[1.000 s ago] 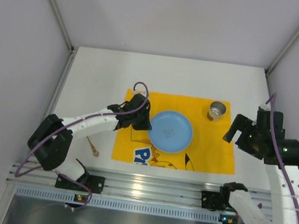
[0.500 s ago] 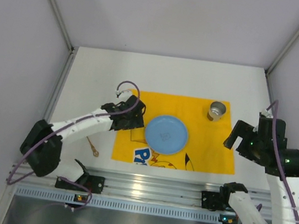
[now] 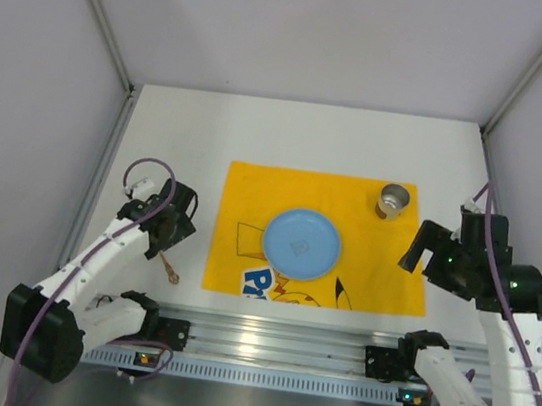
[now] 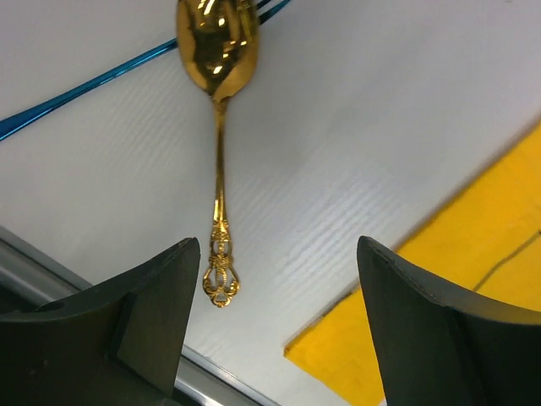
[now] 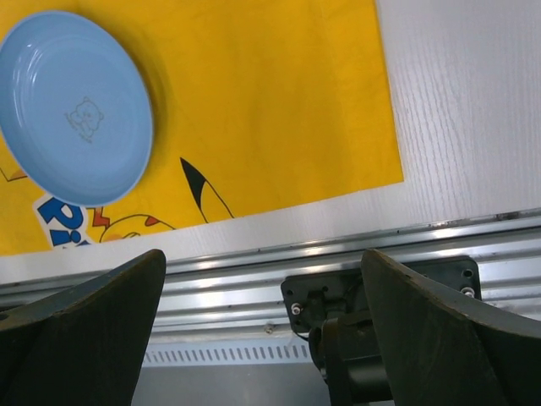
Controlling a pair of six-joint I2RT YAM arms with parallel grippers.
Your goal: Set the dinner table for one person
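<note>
My left gripper should grab the thin handle (image 3: pixel 161 252) (image 4: pixel 221 139) of the gold spoon just below the spoon's bowl, rather than at the spoon's patterned end.
The dinner table (image 3: pixel 300 137) is the white tabletop, with a yellow printed mat (image 3: pixel 383 269) in its middle. A light blue plate (image 3: pixel 302 243) lies flat on the mat and also shows in the right wrist view as the plate (image 5: pixel 76 106). A gold spoon (image 3: pixel 168 267) lies on the white top, left of the mat. My left gripper (image 3: pixel 167 239) hangs open over the spoon's handle end. In the left wrist view, the spoon (image 4: pixel 220 169) lies ahead of the left gripper (image 4: pixel 279 326), untouched. My right gripper (image 3: pixel 423 253) is open and empty over the mat's right edge.
A small metal cup (image 3: pixel 393 200) stands on the mat's far right corner. An aluminium rail (image 3: pixel 262 338) runs along the near edge. White walls close in the table on three sides. A blue fork (image 4: pixel 84 89) lies beneath the spoon's bowl.
My left gripper opened, let go of the plate and swung left off the mat to over the spoon. The plate now lies slightly further left on the mat. The right arm barely moved.
</note>
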